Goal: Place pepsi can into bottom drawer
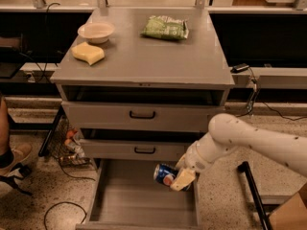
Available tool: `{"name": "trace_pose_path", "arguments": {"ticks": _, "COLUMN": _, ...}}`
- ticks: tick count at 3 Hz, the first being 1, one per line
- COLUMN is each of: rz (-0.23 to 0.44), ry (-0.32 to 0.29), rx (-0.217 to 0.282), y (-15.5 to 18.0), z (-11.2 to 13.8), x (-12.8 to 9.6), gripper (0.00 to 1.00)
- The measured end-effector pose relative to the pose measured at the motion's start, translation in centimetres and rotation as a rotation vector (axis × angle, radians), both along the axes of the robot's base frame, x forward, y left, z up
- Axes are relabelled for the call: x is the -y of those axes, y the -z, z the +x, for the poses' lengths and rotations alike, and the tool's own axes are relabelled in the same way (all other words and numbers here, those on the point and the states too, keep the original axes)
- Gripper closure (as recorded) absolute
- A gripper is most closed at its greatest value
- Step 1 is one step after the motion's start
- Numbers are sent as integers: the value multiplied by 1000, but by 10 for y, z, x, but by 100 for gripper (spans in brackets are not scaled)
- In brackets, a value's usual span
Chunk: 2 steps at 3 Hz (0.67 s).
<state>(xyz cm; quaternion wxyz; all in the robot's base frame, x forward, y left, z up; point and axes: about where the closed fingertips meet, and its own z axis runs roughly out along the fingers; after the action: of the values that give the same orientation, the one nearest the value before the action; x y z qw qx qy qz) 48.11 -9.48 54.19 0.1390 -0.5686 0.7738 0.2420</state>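
Observation:
Next, my gripper lets go of the pepsi can on the middle of the bottom drawer's grey bottom (147, 193).
The blue pepsi can (163, 175) lies on its side in my gripper (178, 179), whose cream fingers are shut on it. The can hangs over the right part of the bottom drawer (110, 200), which is pulled out and has a bare grey floor. My white arm (249, 140) reaches in from the right, in front of the cabinet's right side.
Two shut grey drawers with black handles (142, 114) sit above the open one. On the cabinet top are a green chip bag (165, 28), a pale bowl (96, 31) and a yellow sponge (88, 52). A person's foot (12, 159) is at the left. A black bar (252, 190) stands at the right.

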Motion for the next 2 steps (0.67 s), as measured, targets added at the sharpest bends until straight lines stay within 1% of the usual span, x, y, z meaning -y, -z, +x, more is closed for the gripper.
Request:
{"name": "trace_pose_path", "arguments": {"ticks": 1, "rz": 109, "ry": 71, "rx": -63, "y": 81, "z": -31, "x": -37, "gripper": 100}}
{"name": "trace_pose_path", "arguments": {"ticks": 2, "rz": 135, "ry": 117, "rx": -48, "y": 103, "z": -24, "x": -45, "gripper": 100}}
